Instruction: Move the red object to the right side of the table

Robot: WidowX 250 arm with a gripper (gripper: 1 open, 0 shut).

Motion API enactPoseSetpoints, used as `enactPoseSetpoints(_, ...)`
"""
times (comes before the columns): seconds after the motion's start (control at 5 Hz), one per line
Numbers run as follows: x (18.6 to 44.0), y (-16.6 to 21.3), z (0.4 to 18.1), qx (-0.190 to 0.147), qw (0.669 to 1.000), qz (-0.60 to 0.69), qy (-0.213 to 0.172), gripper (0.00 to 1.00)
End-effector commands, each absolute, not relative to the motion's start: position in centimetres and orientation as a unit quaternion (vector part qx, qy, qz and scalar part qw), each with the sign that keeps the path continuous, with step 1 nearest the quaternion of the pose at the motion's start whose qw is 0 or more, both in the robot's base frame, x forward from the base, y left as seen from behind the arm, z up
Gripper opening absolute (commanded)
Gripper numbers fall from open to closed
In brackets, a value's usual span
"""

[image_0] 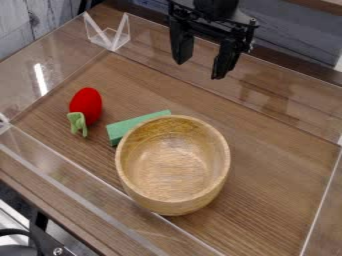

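Note:
I need to next move my gripper to the rounded body of the red toy [87, 100] and close it there, just behind the toy's green leafy end.
The red object [86, 103] is a small rounded strawberry-like toy with a green leafy end, lying at the left of the wood-grain table [267, 110]. My gripper [201, 61] hangs at the top centre, pointing down, well above and to the right of the red toy. Its two black fingers [179, 48] stand apart with nothing between them.
A flat green wedge block [135, 125] lies just right of the red toy, touching the rim of a large wooden bowl [173, 163] at the front centre. Low clear acrylic walls [107, 32] enclose the tabletop.

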State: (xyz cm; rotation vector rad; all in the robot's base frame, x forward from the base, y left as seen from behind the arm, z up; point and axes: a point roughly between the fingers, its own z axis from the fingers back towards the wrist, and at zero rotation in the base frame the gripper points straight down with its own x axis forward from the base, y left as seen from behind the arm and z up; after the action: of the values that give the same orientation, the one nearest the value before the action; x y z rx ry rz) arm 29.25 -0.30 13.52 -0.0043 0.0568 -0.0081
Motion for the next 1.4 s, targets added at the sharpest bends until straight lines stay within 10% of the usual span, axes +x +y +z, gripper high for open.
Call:
enactPoseSetpoints(0.0, 28.8, 0.1, 12.6, -0.003, 0.999, -0.008, 0.044, 1.00)
enactPoseSetpoints(0.6, 23.8, 8.5, 13.3, 0.005, 0.997, 0.079, 0.021, 1.00)
enactPoseSetpoints(1.2, 22.2, 14.0, 9.1, 0.010, 0.988, 0.154, 0.012, 1.00)
